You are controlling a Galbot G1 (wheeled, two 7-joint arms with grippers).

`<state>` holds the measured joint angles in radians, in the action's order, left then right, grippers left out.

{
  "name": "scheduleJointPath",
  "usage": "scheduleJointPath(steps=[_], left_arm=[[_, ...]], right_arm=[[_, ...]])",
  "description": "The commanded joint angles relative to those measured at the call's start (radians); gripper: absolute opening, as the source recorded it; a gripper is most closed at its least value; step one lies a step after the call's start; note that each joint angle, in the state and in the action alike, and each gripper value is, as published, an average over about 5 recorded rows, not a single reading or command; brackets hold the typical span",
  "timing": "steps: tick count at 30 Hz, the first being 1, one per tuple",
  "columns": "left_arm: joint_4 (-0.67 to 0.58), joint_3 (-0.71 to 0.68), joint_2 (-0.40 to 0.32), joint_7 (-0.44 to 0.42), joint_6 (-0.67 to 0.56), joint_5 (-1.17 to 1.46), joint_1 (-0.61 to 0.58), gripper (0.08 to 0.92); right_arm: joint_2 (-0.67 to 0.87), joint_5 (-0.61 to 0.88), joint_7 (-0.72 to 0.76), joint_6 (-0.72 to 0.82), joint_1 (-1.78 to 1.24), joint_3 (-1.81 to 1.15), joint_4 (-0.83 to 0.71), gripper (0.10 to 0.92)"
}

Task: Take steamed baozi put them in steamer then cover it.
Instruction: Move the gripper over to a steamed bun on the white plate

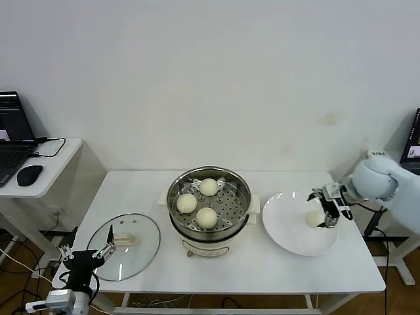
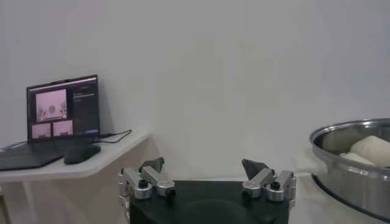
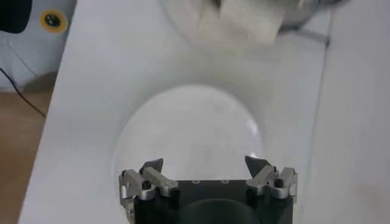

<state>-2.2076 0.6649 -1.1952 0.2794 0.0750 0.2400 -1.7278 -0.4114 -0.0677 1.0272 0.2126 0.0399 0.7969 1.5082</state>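
Next, my right gripper goes down to the sides of the last baozi (image 1: 317, 219), lying on the white plate, and closes there.
The steamer (image 1: 237, 211) stands mid-table with three steamed baozi inside (image 1: 209, 187) (image 1: 187, 203) (image 1: 207, 217). One more baozi (image 1: 315, 218) lies on the white plate (image 1: 289, 230) to its right. My right gripper (image 1: 327, 218) hangs open just over that bun's right side; in the right wrist view its open gripper (image 3: 204, 164) is above the plate (image 3: 189, 122) and the bun does not show. The cover (image 1: 138, 259), a glass lid with a cream handle, lies flat at the front left. My left gripper (image 1: 85, 252) rests open at the lid's near edge; the left wrist view shows its open gripper (image 2: 203, 164) empty and the steamer (image 2: 350, 164) far right.
A side desk with a laptop (image 1: 12, 141) and a mouse (image 1: 29, 174) stands to the left, apart from the table. The wall runs close behind the table. Another screen (image 1: 413, 147) shows at the far right edge.
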Motion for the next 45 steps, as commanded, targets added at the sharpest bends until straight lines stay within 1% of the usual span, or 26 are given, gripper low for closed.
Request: scheduleJointPath(steps=[1, 10, 15, 24, 33, 36, 45], left_arm=[[0.001, 0.003, 0.001, 0.0, 0.001, -0.001, -0.006, 0.823], [0.004, 0.019, -0.004, 0.0, 0.0, 0.0, -0.013, 0.823], [0.009, 0.022, -0.006, 0.0, 0.0, 0.0, -0.011, 0.823], [0.025, 0.028, -0.006, 0.0, 0.0, 0.002, -0.004, 0.823], [0.033, 0.031, -0.007, 0.0, 0.0, 0.003, -0.004, 0.823], [0.034, 0.031, -0.008, -0.001, 0.0, 0.003, -0.006, 0.823], [0.033, 0.033, -0.01, -0.001, 0.0, 0.004, -0.008, 0.823]], right_arm=[[-0.026, -0.106, -0.009, -0.004, -0.283, -0.249, -0.168, 0.823], [-0.184, -0.143, -0.034, -0.017, -0.252, -0.245, -0.326, 0.823], [-0.256, -0.16, -0.038, -0.022, -0.229, -0.233, -0.389, 0.823], [-0.34, -0.209, -0.047, -0.035, -0.191, -0.223, -0.51, 0.823], [-0.382, -0.237, -0.043, -0.029, -0.179, -0.226, -0.57, 0.821], [-0.383, -0.239, -0.035, -0.027, -0.18, -0.22, -0.57, 0.803], [-0.38, -0.247, -0.021, -0.025, -0.184, -0.22, -0.57, 0.71]])
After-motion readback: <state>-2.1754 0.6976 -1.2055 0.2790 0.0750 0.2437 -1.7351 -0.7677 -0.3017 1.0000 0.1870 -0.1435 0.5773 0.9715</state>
